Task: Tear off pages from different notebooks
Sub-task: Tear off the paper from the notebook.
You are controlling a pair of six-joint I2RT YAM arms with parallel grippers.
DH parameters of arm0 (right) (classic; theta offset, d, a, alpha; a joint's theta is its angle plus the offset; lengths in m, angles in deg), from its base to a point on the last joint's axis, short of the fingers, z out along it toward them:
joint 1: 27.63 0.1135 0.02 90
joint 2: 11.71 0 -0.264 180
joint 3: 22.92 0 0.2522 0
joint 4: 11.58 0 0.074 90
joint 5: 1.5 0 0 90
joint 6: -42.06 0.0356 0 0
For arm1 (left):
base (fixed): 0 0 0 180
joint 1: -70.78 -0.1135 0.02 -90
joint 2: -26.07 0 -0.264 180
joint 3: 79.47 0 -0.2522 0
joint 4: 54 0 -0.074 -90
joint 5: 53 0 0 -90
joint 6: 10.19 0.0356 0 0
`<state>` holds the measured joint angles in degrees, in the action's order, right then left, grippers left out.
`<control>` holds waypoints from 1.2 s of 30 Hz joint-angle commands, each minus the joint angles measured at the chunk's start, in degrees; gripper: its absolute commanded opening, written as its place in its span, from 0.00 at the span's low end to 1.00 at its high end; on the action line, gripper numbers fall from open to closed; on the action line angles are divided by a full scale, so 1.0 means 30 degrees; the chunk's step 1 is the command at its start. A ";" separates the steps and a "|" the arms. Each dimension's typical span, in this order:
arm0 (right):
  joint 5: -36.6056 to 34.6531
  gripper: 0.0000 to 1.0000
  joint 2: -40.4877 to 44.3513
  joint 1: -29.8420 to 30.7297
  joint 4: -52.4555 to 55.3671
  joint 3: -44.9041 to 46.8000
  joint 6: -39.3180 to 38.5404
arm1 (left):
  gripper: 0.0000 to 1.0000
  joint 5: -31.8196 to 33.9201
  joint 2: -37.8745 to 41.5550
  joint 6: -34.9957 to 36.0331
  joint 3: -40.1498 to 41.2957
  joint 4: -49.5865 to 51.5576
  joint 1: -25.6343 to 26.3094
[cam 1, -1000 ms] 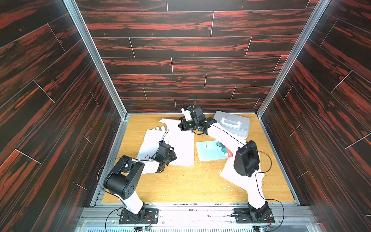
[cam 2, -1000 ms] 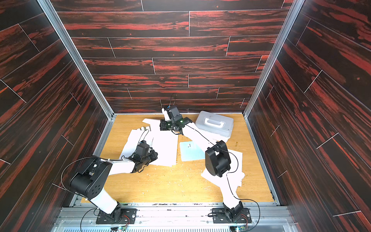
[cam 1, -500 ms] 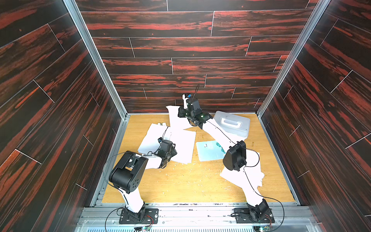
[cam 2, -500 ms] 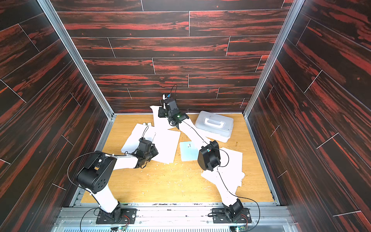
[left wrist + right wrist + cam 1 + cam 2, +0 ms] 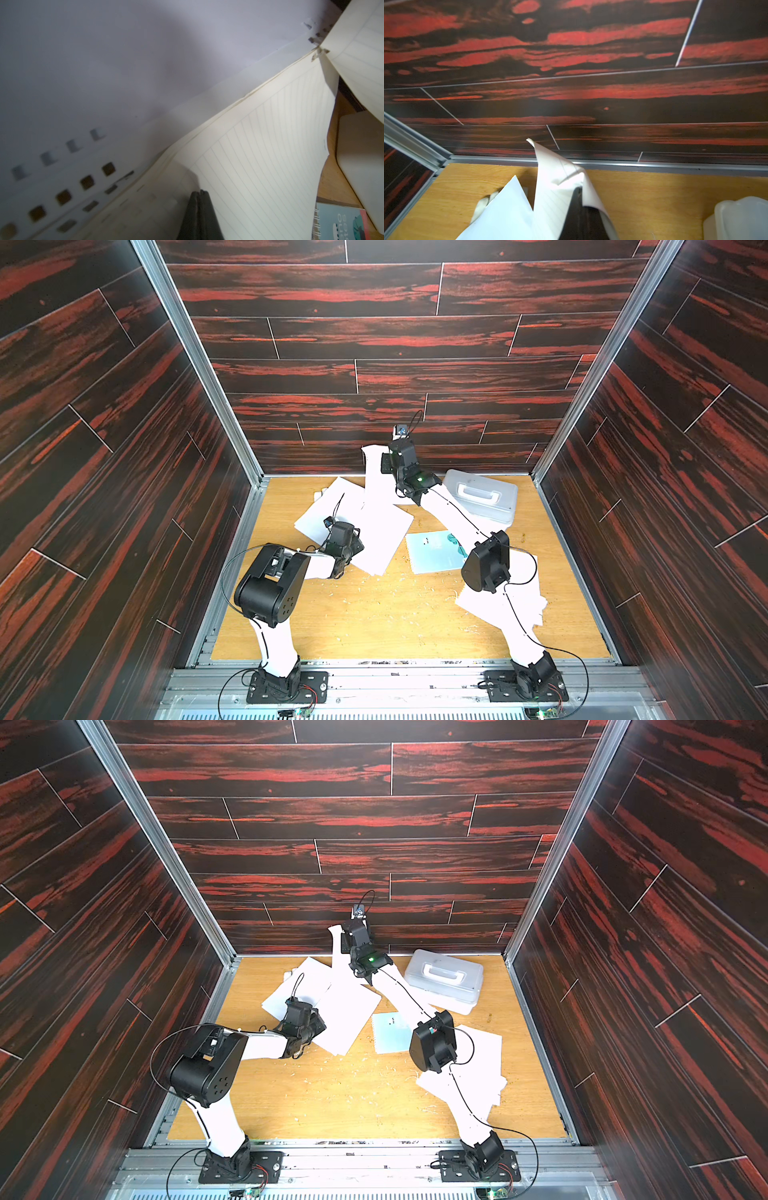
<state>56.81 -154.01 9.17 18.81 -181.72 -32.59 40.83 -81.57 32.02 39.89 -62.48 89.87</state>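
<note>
The notebook is held by my left gripper far from where the lined page meets the binding, so that gripper should grip the binding edge nearer that joint (image 5: 256, 91).
A large notebook (image 5: 384, 537) lies open in both top views, lined pages up (image 5: 259, 155). My left gripper (image 5: 199, 192) is shut with nothing between its fingers, its tips resting on the lined paper near the punched binding edge (image 5: 62, 196); in a top view it sits at the notebook's near-left corner (image 5: 315, 1028). My right gripper (image 5: 579, 192) is shut on a lined page (image 5: 556, 182), held up near the back wall (image 5: 374, 477). The page's lower end runs down to the notebook's binding (image 5: 318, 52). A small teal notebook (image 5: 434, 551) lies to the right.
A translucent plastic box (image 5: 482, 497) with a handle stands at the back right. A pile of torn pages (image 5: 509, 601) lies under the right arm. A white glove (image 5: 481, 205) peeks out beside the notebook's white cover (image 5: 322, 508). Paper scraps litter the wooden floor (image 5: 374, 614).
My right gripper has risen toward the back wall, pulling the page up with it. My left gripper has closed fully and stays down on the notebook.
</note>
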 commanded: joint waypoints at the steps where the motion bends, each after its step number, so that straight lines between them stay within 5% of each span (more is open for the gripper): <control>1: -0.0010 0.00 0.1809 -0.0235 0.0364 0.1258 0.0276 | 0.00 0.0259 -0.1922 0.0737 0.2672 0.7484 -0.0299; 5: 0.2857 0.00 0.3437 -0.0169 0.0112 0.5130 0.0900 | 0.00 -0.2073 0.1727 0.1409 0.4667 0.4129 -0.0270; 13: 0.7748 0.00 0.6777 -0.0005 -0.1985 1.1789 0.2833 | 0.45 -0.3204 0.7311 0.2462 0.3573 0.4330 -0.0285; 20: 1.2105 0.00 0.8371 0.0287 -0.2159 1.4379 0.3819 | 0.66 -0.2776 0.5623 0.4158 0.1117 0.5451 -0.0296; 36: 1.1820 0.00 1.0021 0.0391 -0.1445 1.5827 0.3027 | 0.68 -0.0728 0.0692 0.6430 -0.3105 0.6689 -0.0764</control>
<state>92.75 -125.70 10.28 13.34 -133.96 -22.47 36.64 -78.07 49.22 31.74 -45.63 88.08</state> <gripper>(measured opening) 0.033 0.679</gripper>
